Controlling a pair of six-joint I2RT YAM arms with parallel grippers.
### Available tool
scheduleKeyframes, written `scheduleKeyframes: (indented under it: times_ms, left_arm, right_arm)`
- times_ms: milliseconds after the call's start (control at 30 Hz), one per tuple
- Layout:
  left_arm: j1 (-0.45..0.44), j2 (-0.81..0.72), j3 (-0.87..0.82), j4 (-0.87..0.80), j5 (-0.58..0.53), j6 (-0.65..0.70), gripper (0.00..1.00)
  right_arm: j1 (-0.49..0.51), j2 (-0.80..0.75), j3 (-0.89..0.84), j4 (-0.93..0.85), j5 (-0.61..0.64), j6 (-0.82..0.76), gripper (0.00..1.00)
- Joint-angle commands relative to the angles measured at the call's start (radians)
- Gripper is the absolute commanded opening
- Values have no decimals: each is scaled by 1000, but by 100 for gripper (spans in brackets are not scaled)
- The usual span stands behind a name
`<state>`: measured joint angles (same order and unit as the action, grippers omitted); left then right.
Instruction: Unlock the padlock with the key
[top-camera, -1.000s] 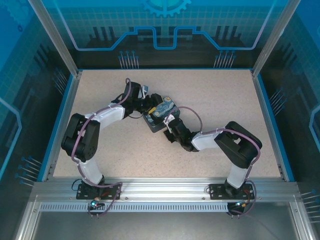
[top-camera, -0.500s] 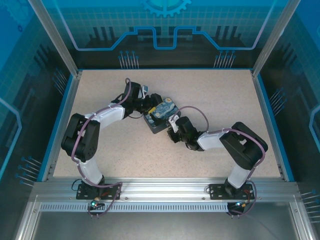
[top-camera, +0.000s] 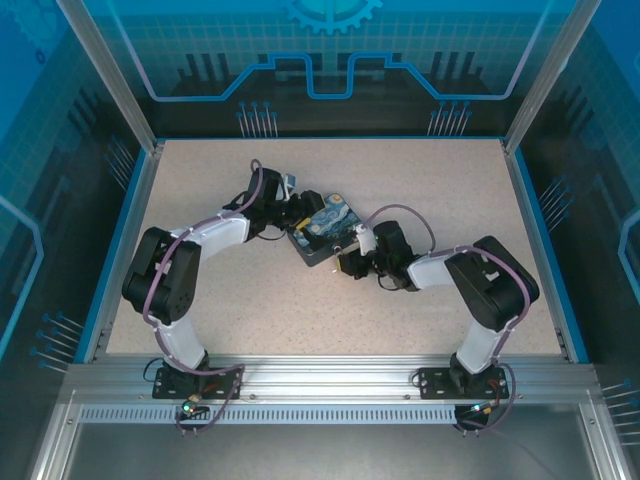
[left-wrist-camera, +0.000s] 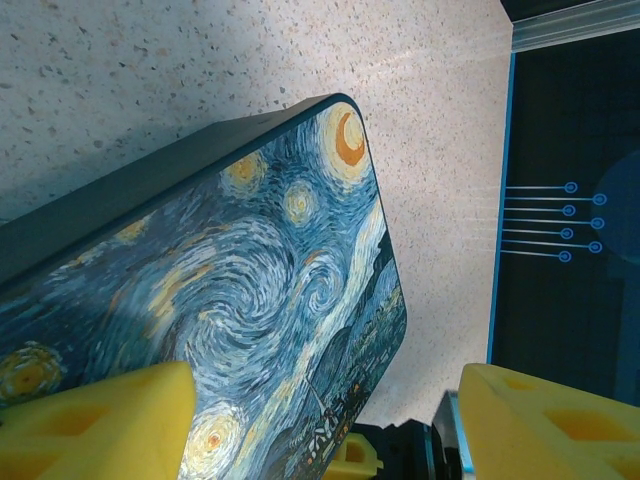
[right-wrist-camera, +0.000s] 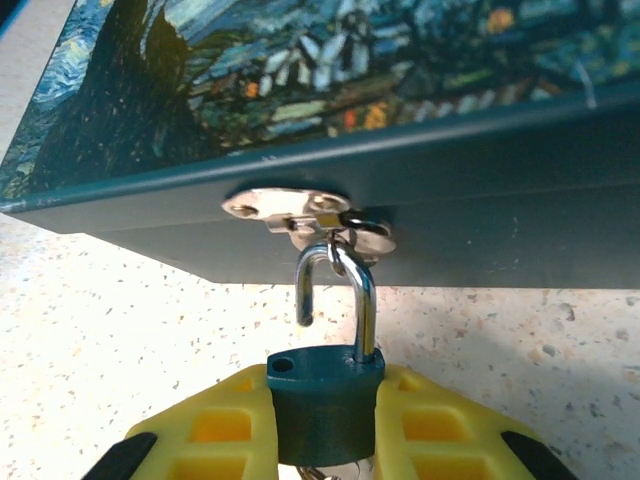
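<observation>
The padlock's shackle hangs in the hasp and my right gripper holds the padlock by its narrow sides, so I should take the padlock's body (right-wrist-camera: 325, 412) by its flat sides and unhook it.
The padlock (right-wrist-camera: 325, 400) is a small teal block with a thin metal shackle (right-wrist-camera: 360, 290). It hangs from the hasp (right-wrist-camera: 300, 212) on the front wall of the swirl-painted tin (top-camera: 325, 233). One shackle leg is out of the body, its free end hanging in the air. My right gripper (right-wrist-camera: 325, 425) is shut on the padlock's body, one yellow finger (right-wrist-camera: 215, 430) on each side. A scrap of metal shows under the body; I cannot tell whether it is the key. My left gripper (left-wrist-camera: 325, 405) stands open at the tin's far-left end (top-camera: 292, 214), and one of its fingers (left-wrist-camera: 100, 425) lies over the lid.
The tin (left-wrist-camera: 250, 290) lies slantwise in the middle of the speckled table (top-camera: 430, 180). Both arms reach in to it from either side. A blue rail (top-camera: 540, 240) and glass walls close the table in.
My right gripper has closed on the padlock's body. The right forearm has shifted only a little, but the wrist has turned. The left arm and tin have stayed put.
</observation>
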<state>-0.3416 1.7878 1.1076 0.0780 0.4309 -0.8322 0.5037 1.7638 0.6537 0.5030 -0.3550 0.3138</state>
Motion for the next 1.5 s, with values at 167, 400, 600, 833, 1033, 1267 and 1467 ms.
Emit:
scheduleKeyframes:
  times_ms: [167, 400, 600, 833, 1033, 1267, 1467]
  left_arm:
    - [-9, 18, -34, -44, -24, 22, 71]
    - [-8, 15, -37, -47, -28, 23, 71]
    - [-8, 8, -37, -47, -28, 22, 71]
    - [-9, 4, -34, -47, -29, 23, 71]
    - [-9, 5, -37, -40, -27, 19, 71]
    - [-10, 10, -31, -32, -20, 16, 71]
    - [-8, 5, -31, -32, -17, 17, 72]
  right_arm:
    - [-70, 88, 1, 127, -236, 78, 14]
    - [-112, 62, -32, 102, -176, 72, 40]
    - [-116, -42, -59, -47, 26, 7, 59]
    - [-28, -149, -45, -158, 170, -39, 62]
    - [132, -167, -14, -204, 438, -31, 62]
    - [187, -121, 40, -249, 512, -24, 57]
    - [156, -79, 65, -239, 469, -4, 48]
